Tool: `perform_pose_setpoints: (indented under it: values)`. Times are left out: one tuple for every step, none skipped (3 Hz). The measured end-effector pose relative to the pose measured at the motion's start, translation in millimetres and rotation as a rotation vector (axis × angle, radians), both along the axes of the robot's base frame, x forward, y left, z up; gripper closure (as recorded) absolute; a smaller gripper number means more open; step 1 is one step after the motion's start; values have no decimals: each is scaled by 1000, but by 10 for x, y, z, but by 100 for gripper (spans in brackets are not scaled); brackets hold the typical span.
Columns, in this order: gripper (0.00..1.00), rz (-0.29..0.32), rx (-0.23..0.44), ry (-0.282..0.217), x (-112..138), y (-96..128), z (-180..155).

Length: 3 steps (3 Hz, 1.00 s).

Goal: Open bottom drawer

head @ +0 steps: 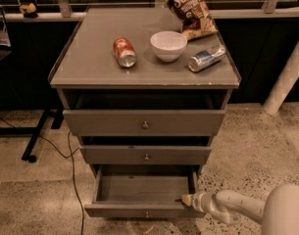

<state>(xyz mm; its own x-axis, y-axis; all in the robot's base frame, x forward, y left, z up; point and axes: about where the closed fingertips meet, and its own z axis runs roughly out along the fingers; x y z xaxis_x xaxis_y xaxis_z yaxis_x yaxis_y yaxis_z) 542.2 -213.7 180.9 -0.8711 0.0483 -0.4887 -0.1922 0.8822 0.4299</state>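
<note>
My gripper should release the bottom drawer, now pulled out towards me, its front further out, over the floor just ahead of the grey cabinet (pixel 146 223).
The grey cabinet has three drawers. The bottom drawer (pixel 139 210) is pulled out towards me, its empty inside showing, its small round knob (pixel 147 214) at the centre of the front. The middle drawer (pixel 145 155) and the top drawer (pixel 144 123) stand a little out, each with a knob. My gripper (pixel 187 199) comes in from the lower right on a white arm (pixel 237 207). Its tip is at the right end of the bottom drawer's front edge, just inside the drawer.
On the cabinet top (pixel 90 67) lie a red can (pixel 124 52), a white bowl (pixel 168 45), a silver can (pixel 206 58) and a chip bag (pixel 187 6). A black cable (pixel 73 175) runs over the floor at the left. A white post (pixel 289 72) stands at the right.
</note>
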Motion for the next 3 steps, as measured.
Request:
perform_pose_setpoints:
  values:
    - [100,15,-16,23,33,54,-18]
    - [100,33,-38,87,5,91,-114]
    - [100,30,-43,132,-67,64,-173]
